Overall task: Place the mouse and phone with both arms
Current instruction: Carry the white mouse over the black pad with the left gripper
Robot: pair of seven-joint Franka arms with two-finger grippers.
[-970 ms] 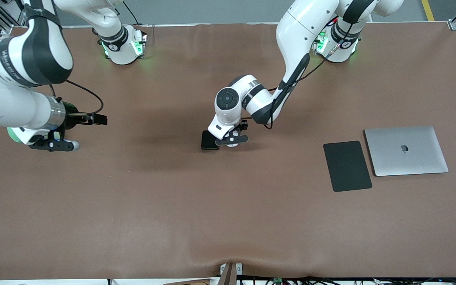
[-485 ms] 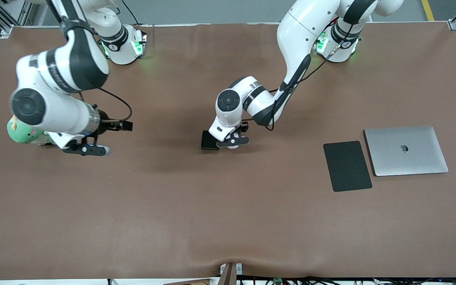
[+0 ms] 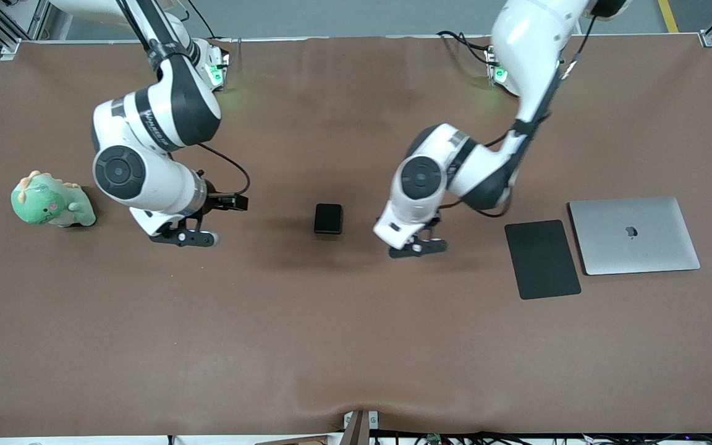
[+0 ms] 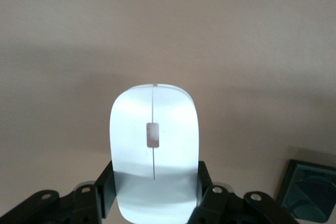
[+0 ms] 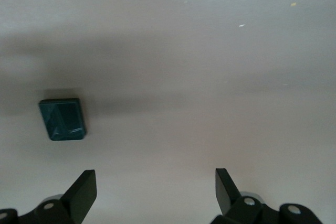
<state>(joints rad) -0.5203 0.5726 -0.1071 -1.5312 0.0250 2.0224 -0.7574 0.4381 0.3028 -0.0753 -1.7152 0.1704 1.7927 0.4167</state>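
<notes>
The robot's right gripper needs to next move to the sides of the black phone (image 3: 328,219) (image 5: 63,119), which lies flat in the middle of the table, and close there.
My left gripper (image 3: 418,247) is shut on the white mouse (image 4: 153,145) and holds it over bare table between the phone and the mouse pad. In the left wrist view the gripper (image 4: 155,184) clamps the mouse's sides. The black phone (image 3: 328,218) lies flat mid-table. It also shows in the right wrist view (image 5: 62,119) and at the edge of the left wrist view (image 4: 310,190). My right gripper (image 3: 184,237) is open and empty over the table between the green dinosaur and the phone. Its fingers (image 5: 84,190) stand wide apart.
A flat black mouse pad (image 3: 542,259) lies toward the left arm's end, with a closed silver laptop (image 3: 634,235) beside it. A green plush dinosaur (image 3: 50,201) sits at the right arm's end. The brown table (image 3: 356,346) stretches toward the front camera.
My left gripper has moved from beside the phone toward the mouse pad, carrying the mouse. My right arm has swung from over the dinosaur toward the phone, uncovering the dinosaur.
</notes>
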